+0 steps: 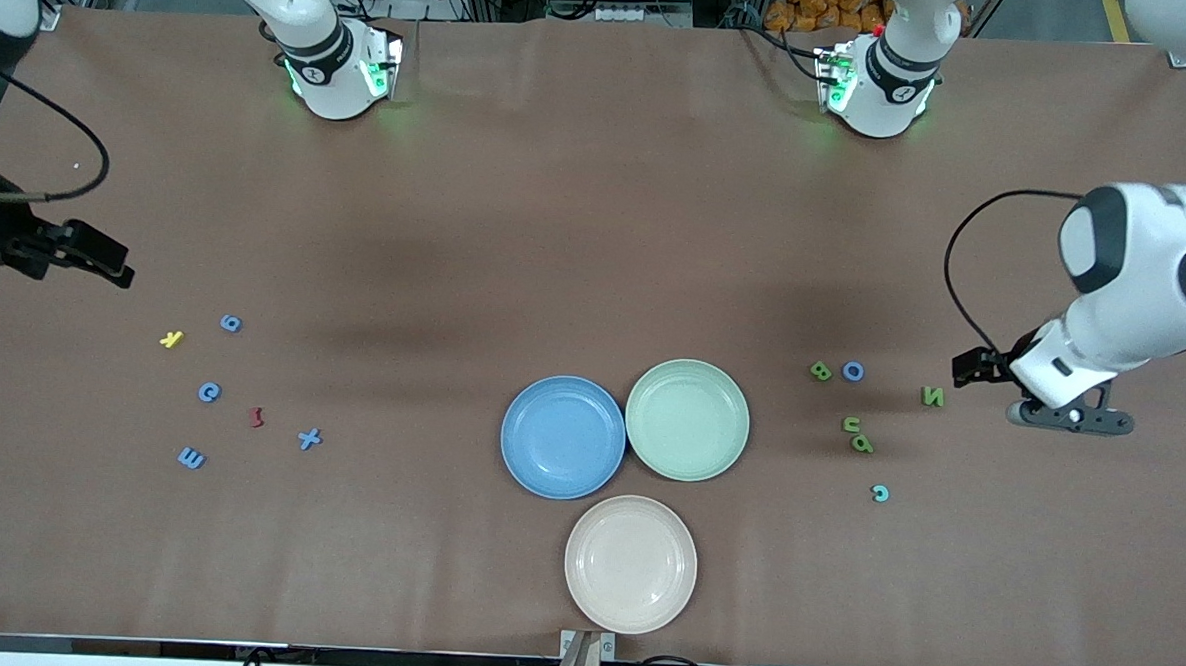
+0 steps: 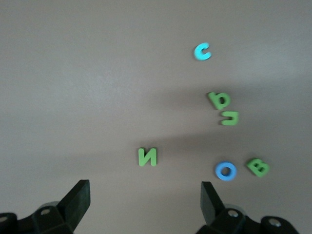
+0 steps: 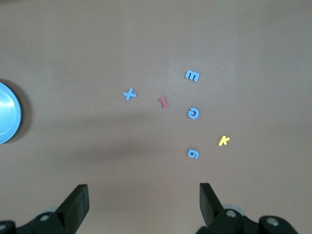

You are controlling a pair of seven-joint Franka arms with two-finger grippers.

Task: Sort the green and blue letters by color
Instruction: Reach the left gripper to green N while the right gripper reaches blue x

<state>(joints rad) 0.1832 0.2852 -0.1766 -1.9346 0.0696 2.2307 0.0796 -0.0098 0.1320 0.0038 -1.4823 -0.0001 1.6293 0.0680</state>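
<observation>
Next, I close my left gripper on the outer sides of the green N (image 1: 933,397) (image 2: 147,157), across its straight strokes, because it belongs with the green plate.
Four blue letters lie at the right arm's end: g (image 1: 231,323), C (image 1: 209,391), X (image 1: 309,439) and m (image 1: 191,458). At the left arm's end lie green B (image 1: 821,371), N (image 1: 933,396), U (image 1: 851,423) and P (image 1: 861,444), plus a blue O (image 1: 853,370) and a teal c (image 1: 879,493). My left gripper (image 1: 972,368) (image 2: 145,195) hangs open and empty beside the N (image 2: 147,157). The right gripper (image 1: 115,272) (image 3: 144,192) is open and empty too, above bare table close to the g (image 3: 193,153).
Three empty plates sit mid-table near the front camera: blue (image 1: 562,437), green (image 1: 687,419) and beige (image 1: 631,563). A yellow K (image 1: 171,339) and a dark red piece (image 1: 257,417) lie among the blue letters. Brown cloth covers the table.
</observation>
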